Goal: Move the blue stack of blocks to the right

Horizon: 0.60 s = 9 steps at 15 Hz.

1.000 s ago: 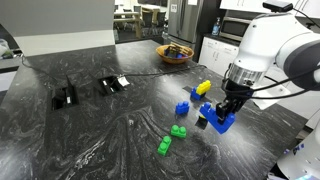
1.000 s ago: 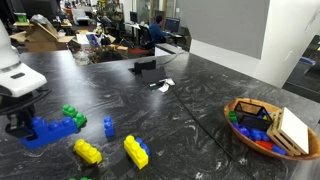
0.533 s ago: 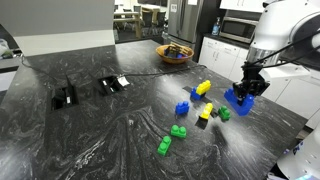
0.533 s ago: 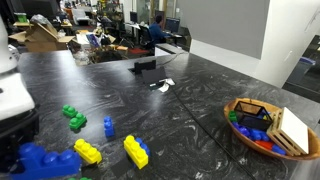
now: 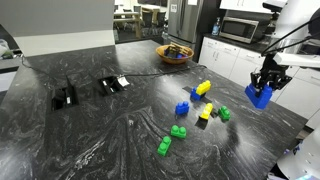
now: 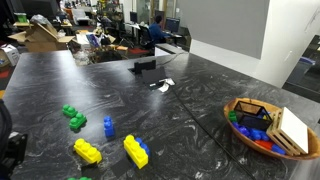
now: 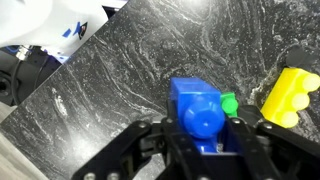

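Observation:
I need to put the blue stack, now held above the table on the robot's side, down with my gripper on the bare marble (image 5: 228, 92) behind the green brick closest to the robot.
My gripper (image 5: 264, 86) is shut on the blue stack of blocks (image 5: 259, 96) and holds it in the air above the table on the robot's side. In the wrist view the blue stack of blocks (image 7: 197, 110) sits between the black fingers of the gripper (image 7: 200, 135). In an exterior view the gripper and the stack are out of sight; only a dark blur shows at the lower left edge.
On the black marble table (image 5: 100, 130) lie a small blue brick (image 5: 182, 108), yellow bricks (image 5: 203, 88), green brick pairs (image 5: 177, 132) and a yellow-black piece (image 5: 204, 115). A bowl (image 5: 175, 53) stands at the back. Two black items (image 5: 63, 97) lie left.
The gripper has carried the blue stack up and to the right, from the air above the bricks to the air above the table on the robot's side. It left the second exterior view.

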Available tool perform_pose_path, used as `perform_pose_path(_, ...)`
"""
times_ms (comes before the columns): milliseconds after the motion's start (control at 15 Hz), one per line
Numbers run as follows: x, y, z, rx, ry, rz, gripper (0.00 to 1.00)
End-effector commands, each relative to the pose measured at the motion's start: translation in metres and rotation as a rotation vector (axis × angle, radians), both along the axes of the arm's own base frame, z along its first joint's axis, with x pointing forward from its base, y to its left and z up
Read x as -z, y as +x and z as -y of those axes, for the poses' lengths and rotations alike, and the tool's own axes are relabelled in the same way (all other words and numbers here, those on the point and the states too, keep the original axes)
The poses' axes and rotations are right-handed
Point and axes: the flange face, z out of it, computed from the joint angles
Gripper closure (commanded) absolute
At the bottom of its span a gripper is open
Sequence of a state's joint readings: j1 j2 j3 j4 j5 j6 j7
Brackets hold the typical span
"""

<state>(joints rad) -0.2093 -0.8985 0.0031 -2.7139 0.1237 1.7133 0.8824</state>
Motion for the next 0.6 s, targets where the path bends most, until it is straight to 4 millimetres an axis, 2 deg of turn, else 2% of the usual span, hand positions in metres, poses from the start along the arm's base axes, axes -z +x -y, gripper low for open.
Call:
perform_pose_path(0,-0.0005,-0.0004,0.0011,0.003,0.006,0.002,0.64)
perform_pose_path(400,0.0000,-0.0004,0.0010,0.005,0.010,0.002,0.64)
perform_pose_path(467,0.0000,-0.0004,0.0010,0.005,0.010,0.002,0.89)
perform_pose_path(533,-0.0002,0.0037,0.0037,0.037,0.013,0.004,0.89)
